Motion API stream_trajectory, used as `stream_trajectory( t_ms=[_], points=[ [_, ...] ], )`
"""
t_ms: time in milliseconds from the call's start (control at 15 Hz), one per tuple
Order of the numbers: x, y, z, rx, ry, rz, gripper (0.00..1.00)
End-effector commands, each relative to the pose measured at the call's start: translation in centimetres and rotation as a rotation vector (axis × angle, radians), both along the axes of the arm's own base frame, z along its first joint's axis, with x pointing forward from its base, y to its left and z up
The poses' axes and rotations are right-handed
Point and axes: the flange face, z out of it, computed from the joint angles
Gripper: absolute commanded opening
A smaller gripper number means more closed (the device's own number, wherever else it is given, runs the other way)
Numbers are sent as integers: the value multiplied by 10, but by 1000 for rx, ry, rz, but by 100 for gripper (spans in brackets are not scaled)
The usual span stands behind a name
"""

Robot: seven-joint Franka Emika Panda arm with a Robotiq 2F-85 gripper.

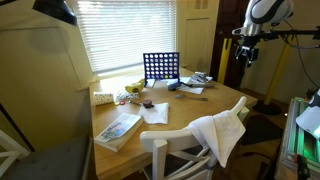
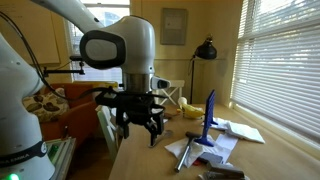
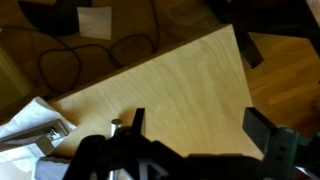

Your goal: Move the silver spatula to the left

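Observation:
My gripper should next move over to the silver spatula, to the handle's end point(image 1: 209, 79) point(image 3: 115, 128) that is nearest the edge of the table, and close there.
The silver spatula point(image 2: 186, 152) lies on white papers near the table's end, its handle towards the edge. In an exterior view it is a small shape point(image 1: 192, 90) among papers at the far right of the wooden table point(image 1: 180, 112). My gripper point(image 2: 140, 124) is open and empty. It hangs above the table edge point(image 2: 135, 160), apart from the spatula. It also shows high beyond the table's far corner point(image 1: 243, 52). In the wrist view the open fingers point(image 3: 200, 125) frame bare table top, with a silver tip point(image 3: 48, 133) and paper at the left edge.
A blue grid game point(image 1: 161, 68) stands upright mid-table, also seen edge-on point(image 2: 208, 118). A book point(image 1: 118, 128), papers and small items lie on the table. A chair with a white cloth point(image 1: 218, 135) stands at the front. Cables point(image 3: 115, 48) lie on the floor.

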Motion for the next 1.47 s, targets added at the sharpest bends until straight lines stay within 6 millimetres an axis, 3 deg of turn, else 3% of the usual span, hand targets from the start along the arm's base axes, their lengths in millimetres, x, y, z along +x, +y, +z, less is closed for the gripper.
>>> stream_trajectory(
  t_ms=[0, 67, 400, 800, 1200, 1400],
  points=[
    [9, -7, -6, -73, -25, -32, 100],
    [3, -6, -3, -35, -22, -20, 100],
    [13, -10, -9, -72, -44, -52, 100],
    [68, -46, -28, -111, -246, -123, 100],
    [139, -29, -63, -49, -250, -139, 100],
    [150, -16, -86, -44, -181, -151, 100]
  ],
)
